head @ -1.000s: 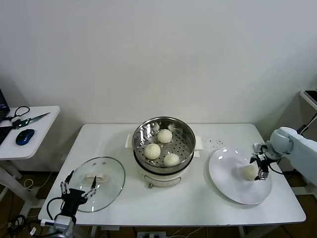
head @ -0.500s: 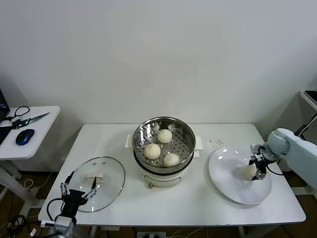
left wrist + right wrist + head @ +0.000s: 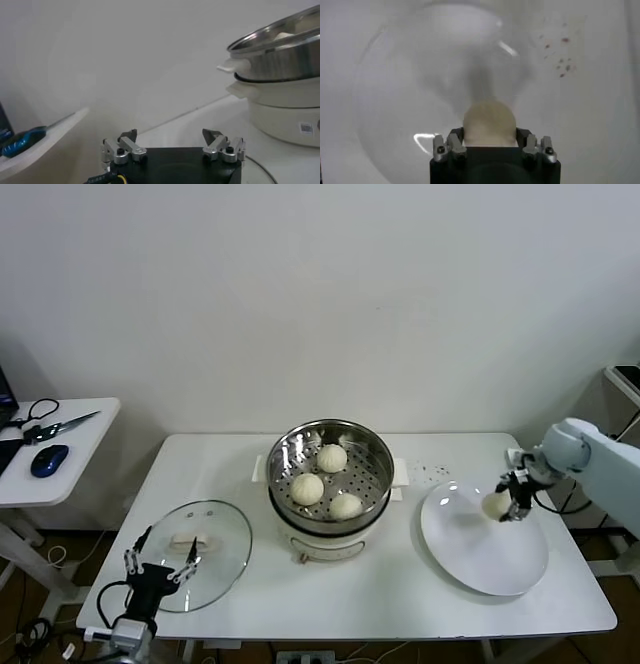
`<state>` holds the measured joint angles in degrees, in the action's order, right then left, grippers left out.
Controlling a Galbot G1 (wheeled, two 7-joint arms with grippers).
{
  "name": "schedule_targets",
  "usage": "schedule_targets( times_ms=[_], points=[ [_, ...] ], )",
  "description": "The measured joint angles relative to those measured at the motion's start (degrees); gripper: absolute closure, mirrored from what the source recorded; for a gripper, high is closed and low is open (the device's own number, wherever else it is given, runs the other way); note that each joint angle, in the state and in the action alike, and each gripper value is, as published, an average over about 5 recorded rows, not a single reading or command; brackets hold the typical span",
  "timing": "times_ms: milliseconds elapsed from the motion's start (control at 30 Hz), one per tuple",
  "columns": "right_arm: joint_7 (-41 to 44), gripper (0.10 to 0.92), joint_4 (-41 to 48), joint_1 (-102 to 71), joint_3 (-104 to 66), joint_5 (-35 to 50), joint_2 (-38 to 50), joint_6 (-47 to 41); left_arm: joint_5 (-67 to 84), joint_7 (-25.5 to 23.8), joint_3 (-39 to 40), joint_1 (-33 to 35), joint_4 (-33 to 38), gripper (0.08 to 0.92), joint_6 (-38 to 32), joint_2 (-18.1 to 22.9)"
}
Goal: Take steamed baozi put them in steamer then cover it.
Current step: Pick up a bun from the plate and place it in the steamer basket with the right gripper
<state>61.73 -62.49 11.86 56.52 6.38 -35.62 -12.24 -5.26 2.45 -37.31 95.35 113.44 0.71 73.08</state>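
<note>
My right gripper is to release the baozi on the bare bottom of the steamer, on the side [image 3: 362,478] toward the white plate.
Three cream-white baozi [image 3: 326,480] lie in the shiny steel steamer [image 3: 375,446] on its cream pot base at the table's middle. My right gripper [image 3: 506,503] is shut on a fourth baozi [image 3: 495,504] and holds it just above the white plate [image 3: 482,549] on the right. The right wrist view shows this baozi [image 3: 489,123] squeezed between the fingers, with the plate [image 3: 400,100] below. The glass cover [image 3: 222,549] with its white bar handle lies flat at the table's front left. My left gripper [image 3: 159,564] hangs open at the cover's near edge, holding nothing.
A side table [image 3: 75,446] at the far left carries a blue mouse [image 3: 49,460] and scissors [image 3: 62,424]. Dark specks [image 3: 437,474] mark the tabletop between steamer and plate. The steamer [image 3: 280,50] looms close in the left wrist view.
My right gripper closed on the baozi on the plate and lifted it up and slightly toward the steamer. The left arm stayed still.
</note>
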Motion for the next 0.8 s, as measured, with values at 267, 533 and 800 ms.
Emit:
schedule_targets(
  times_ms=[267,533,800],
  points=[
    [-1.5,0.350,-3.5,17.4,12.9,12.0,-4.8,-2.7,-0.1,0.0,0.9,-0.2,0.0,0.177,-0.1,0.0],
    [-4.2,0.355,-7.4,29.8,23.1,22.5,-12.3,-6.3,0.2,-0.1,1.5,-0.5,0.0,0.177,0.1,-0.6],
    [-9.0,0.355,-11.7,33.9,28.2,29.8,-19.2,-11.7,0.4,-0.3,2.1,-1.1,-0.7,0.177,0.1,-0.5]
  ],
)
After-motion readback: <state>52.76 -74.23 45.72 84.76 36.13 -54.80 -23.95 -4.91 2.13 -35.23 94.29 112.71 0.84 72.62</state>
